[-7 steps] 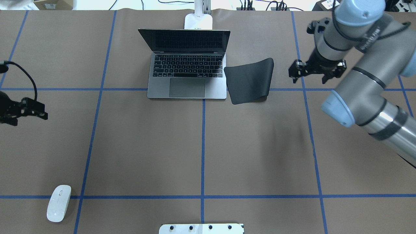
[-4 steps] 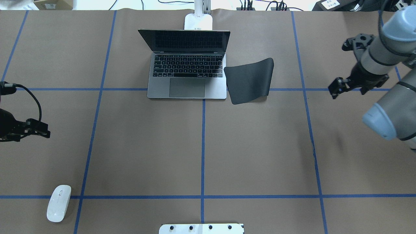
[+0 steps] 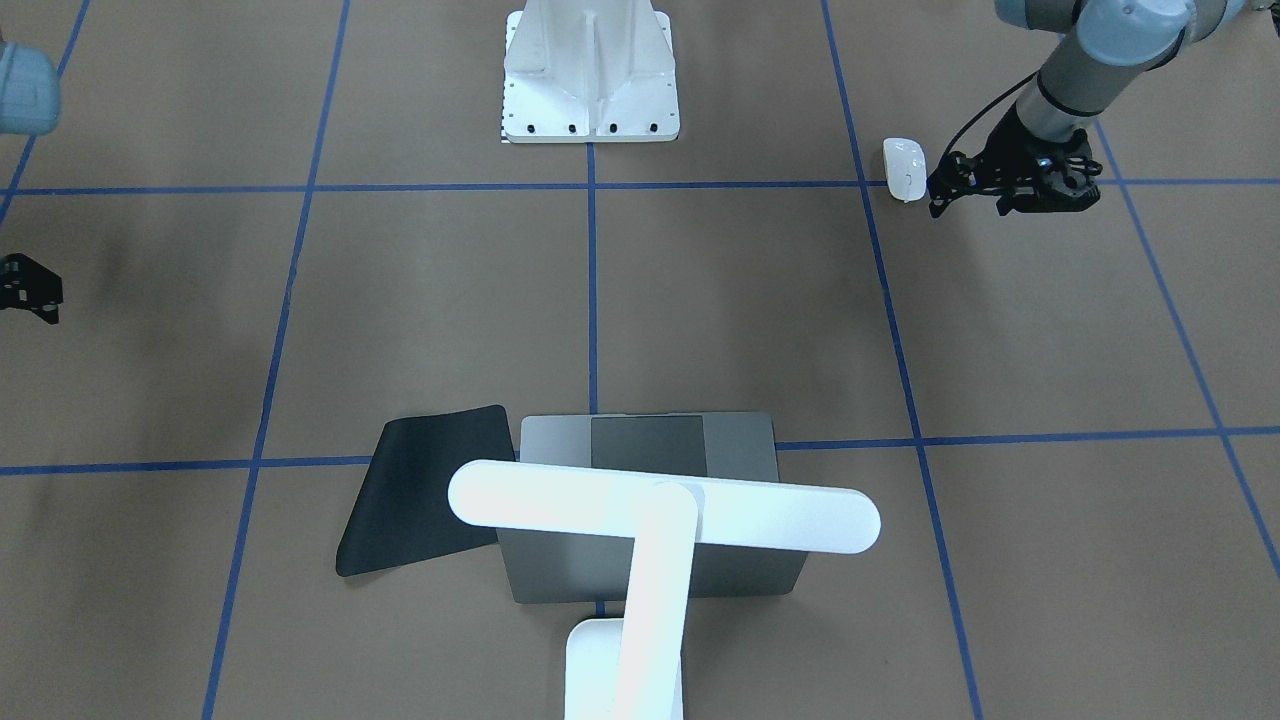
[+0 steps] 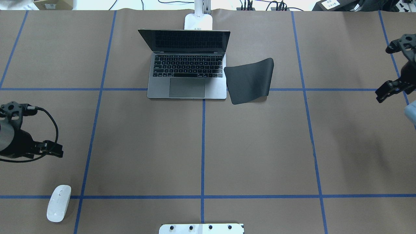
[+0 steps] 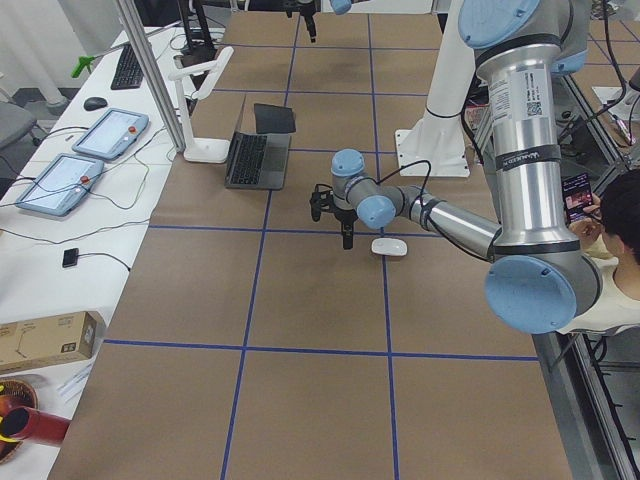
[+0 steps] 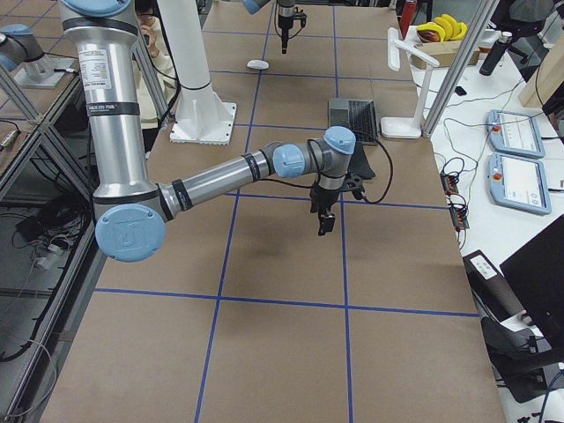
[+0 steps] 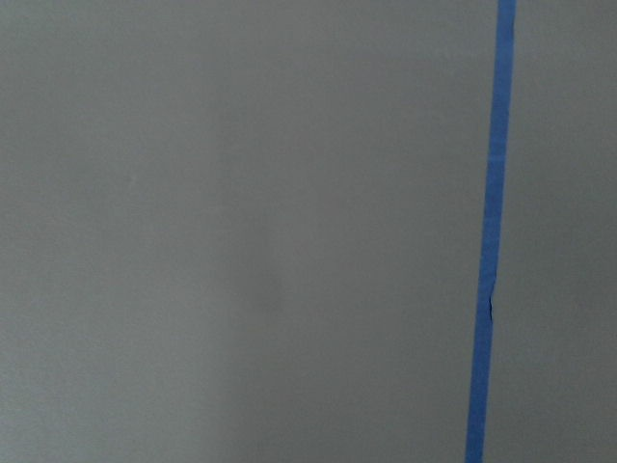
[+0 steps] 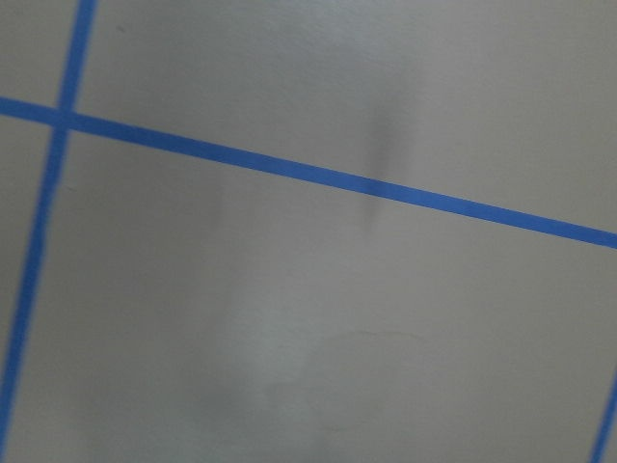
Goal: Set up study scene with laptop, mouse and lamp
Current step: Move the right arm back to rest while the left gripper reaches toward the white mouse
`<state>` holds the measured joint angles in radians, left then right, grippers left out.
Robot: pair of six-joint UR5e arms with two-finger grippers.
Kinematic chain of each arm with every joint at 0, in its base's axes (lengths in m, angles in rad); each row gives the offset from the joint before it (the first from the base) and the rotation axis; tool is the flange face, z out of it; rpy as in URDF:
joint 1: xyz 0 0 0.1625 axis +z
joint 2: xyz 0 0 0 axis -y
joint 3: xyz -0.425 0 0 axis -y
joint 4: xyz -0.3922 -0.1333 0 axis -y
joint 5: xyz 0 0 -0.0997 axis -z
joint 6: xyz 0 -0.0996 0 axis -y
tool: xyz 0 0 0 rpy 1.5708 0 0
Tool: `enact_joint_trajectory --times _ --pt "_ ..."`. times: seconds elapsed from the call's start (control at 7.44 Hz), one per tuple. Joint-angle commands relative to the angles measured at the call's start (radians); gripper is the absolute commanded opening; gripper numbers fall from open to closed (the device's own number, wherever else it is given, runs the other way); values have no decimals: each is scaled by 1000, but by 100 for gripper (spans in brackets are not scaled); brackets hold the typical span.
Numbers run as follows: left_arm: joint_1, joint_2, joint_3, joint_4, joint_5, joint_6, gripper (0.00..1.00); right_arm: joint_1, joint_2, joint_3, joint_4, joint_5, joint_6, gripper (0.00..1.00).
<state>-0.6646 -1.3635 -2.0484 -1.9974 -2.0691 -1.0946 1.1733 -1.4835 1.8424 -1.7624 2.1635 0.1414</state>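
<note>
The left gripper needs to next grip the white mouse's long sides [image 3: 905,162], as the mouse must still join the laptop.
The open grey laptop [image 4: 187,65] sits at the far middle of the table, and its trackpad shows in the front view [image 3: 648,445]. The white lamp [image 3: 660,505] stands behind it with its bar head over the laptop, and its base [image 4: 198,21] is at the far edge. The white mouse [image 4: 58,203] lies at the near left, beside a blue tape line [image 3: 904,169]. My left gripper [image 4: 52,149] hovers just beyond the mouse [image 3: 968,205]; it looks open and empty. My right gripper [image 4: 386,91] is over the right part of the table [image 3: 30,295], well in from its edge; it looks open and empty.
A black flexible mat [image 4: 249,81] lies right against the laptop's right side, one corner curled up. The white robot pedestal [image 4: 201,228] is at the near middle edge. Both wrist views show only brown table paper and blue tape.
My left gripper has moved nearer and slightly right, towards the mouse. My right arm has swung away from the mat, further to the right. The laptop, mat, lamp and mouse have not moved.
</note>
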Motion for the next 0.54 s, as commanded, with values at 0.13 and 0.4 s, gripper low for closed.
enact_joint_trajectory --times 0.13,0.4 --pt "230 66 5 -138 142 -137 100 90 -61 -3 -20 34 -184 100" --pt "291 89 5 -156 174 -140 100 127 -119 -5 -17 58 -255 100"
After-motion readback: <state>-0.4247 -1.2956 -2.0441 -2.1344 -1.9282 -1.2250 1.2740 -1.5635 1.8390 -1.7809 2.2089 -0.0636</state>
